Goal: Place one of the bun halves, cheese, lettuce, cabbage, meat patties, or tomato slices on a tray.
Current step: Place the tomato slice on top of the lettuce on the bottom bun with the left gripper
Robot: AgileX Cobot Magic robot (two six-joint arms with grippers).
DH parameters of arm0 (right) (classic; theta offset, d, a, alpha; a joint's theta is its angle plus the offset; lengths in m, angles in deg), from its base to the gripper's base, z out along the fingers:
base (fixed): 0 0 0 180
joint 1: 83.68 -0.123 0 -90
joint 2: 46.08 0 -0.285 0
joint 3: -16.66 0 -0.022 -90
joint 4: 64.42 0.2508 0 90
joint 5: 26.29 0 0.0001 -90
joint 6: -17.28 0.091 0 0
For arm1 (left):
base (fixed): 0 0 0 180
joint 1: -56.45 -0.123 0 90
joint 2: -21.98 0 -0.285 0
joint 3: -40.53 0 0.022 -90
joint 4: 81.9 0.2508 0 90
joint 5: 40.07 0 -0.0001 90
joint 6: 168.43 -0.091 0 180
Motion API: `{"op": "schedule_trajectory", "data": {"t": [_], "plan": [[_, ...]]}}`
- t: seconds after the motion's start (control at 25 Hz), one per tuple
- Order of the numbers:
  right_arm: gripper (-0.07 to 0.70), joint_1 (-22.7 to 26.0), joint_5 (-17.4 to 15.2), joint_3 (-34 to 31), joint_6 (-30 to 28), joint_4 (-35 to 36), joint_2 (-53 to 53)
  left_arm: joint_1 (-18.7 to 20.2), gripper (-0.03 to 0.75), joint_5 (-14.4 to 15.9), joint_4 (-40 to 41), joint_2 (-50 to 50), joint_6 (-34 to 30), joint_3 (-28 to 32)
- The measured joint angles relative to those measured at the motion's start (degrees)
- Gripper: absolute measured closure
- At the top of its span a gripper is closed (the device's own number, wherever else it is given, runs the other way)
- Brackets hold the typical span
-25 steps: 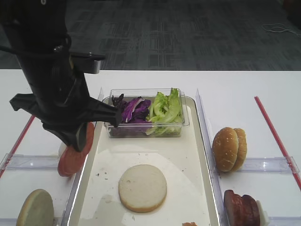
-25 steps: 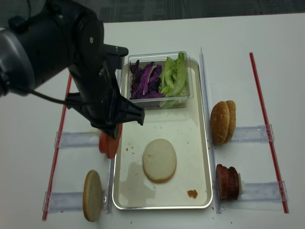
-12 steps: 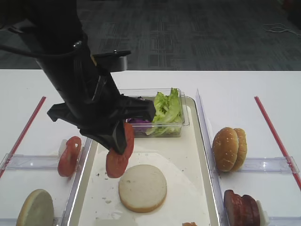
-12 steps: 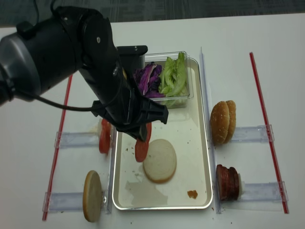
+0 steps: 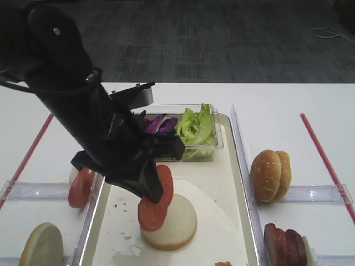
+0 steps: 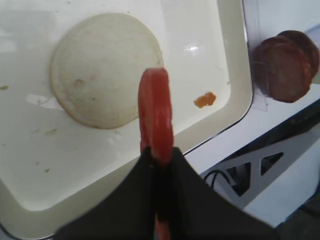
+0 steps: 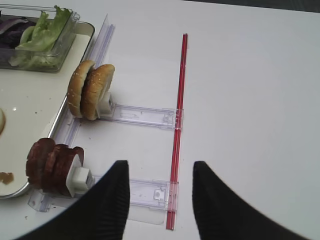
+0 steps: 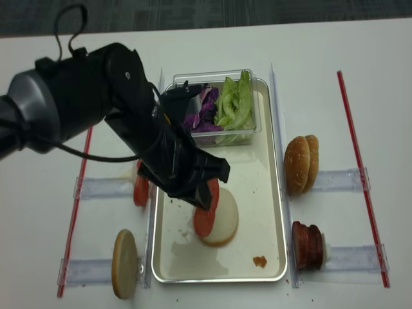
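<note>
Next, my left gripper lets go of the tomato slice flat on top of the pale bun half [image 8: 215, 212] [image 6: 101, 66] that lies on the tray.
My left gripper [image 6: 158, 152] is shut on a bright-red tomato slice [image 6: 155, 112], held on edge. It hangs over the left part of a pale flat bun half [image 5: 178, 223] that lies on the cream tray [image 5: 222, 183]. From above, the tomato slice [image 8: 206, 211] overlaps the bun half [image 8: 226, 222] near the middle of the tray [image 8: 257, 187]. My right gripper [image 7: 159, 167] is open over the bare table right of the tray, with nothing between its fingers. No cheese is in view.
A clear tub at the tray's far end holds purple cabbage [image 8: 201, 111] and green lettuce [image 8: 233, 103]. On the right racks stand bun halves [image 8: 301, 164] and meat patties [image 8: 308, 244]. The left racks hold more tomato slices [image 8: 141, 190] and a bun half [image 8: 125, 264].
My left gripper has carried the tomato slice from the left rack rightward and slightly forward over the tray, to above the bun half. The right gripper's earlier position is not shown.
</note>
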Motion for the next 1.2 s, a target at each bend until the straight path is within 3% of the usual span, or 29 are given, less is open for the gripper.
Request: {"op": "schedule_trajectory", "data": {"t": [0.24,0.44,0.88,1.2], "plan": [[0.305,0.0,0.0,0.0,0.0,0.0,0.0,-5.7,0.707,-1.9,-16.4,0.7,-15.3,5.4],[0.305,0.0,0.0,0.0,0.0,0.0,0.0,-8.1,0.708,-1.6,-23.2,4.8,-22.9,6.4],[0.305,0.0,0.0,0.0,0.0,0.0,0.0,-8.2,0.708,-1.6,-31.1,13.1,-31.4,6.4],[0.305,0.0,0.0,0.0,0.0,0.0,0.0,-8.2,0.708,-1.6,-32.6,15.9,-32.8,6.4]]}}
